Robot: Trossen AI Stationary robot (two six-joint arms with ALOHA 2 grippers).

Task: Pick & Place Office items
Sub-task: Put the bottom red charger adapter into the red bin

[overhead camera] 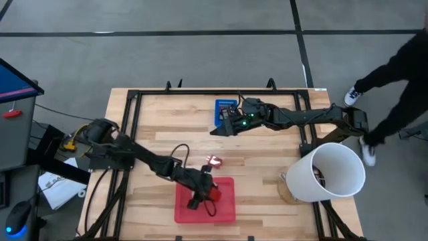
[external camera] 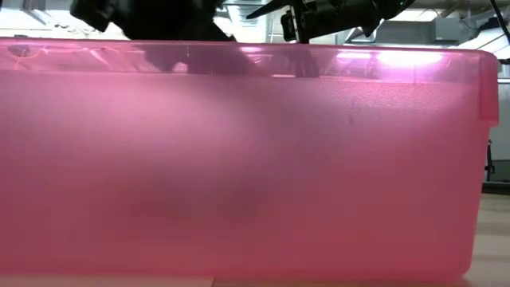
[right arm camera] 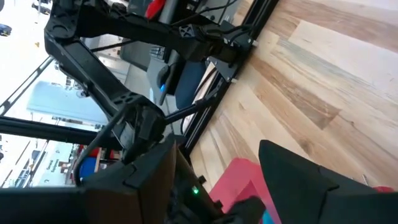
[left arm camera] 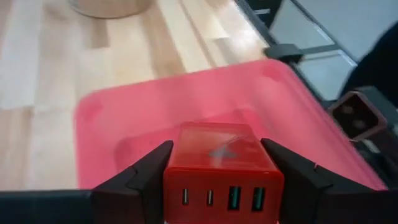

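Note:
My left gripper is to take the red block to inside the red tray's far corner [overhead camera: 221, 194] [left arm camera: 148, 146] toward the white bucket. It will let go of the block there.
A red block [left arm camera: 217, 155] with a row of ports on its face, one of the office items, sits between the fingers of my left gripper [left arm camera: 221, 180], which is shut on it over the flat red tray [overhead camera: 227, 213]. In the high view that gripper [overhead camera: 208, 195] is above the tray's middle. Another small red item [overhead camera: 212, 161] lies on the wood just beyond the tray's far edge. My right gripper [overhead camera: 217, 130] hangs open and empty above the table, beside the blue bin [overhead camera: 226, 107]. In the low view the tray's pink wall [external camera: 239, 159] hides the tray's inside. My left gripper pinches the red block by its two opposite side faces [left arm camera: 177, 168] between its two fingers, with the port face turned back toward the wrist. The fingers slant down from the table's left. The block is held up over the tray floor [left arm camera: 124, 118], not touching it.
A large white bucket [overhead camera: 331, 171] stands at the table's right. A black frame [overhead camera: 134, 127] runs round the table's edges. A person [overhead camera: 394, 73] walks on the floor beyond the far right corner. Bare wood lies between tray and bucket.

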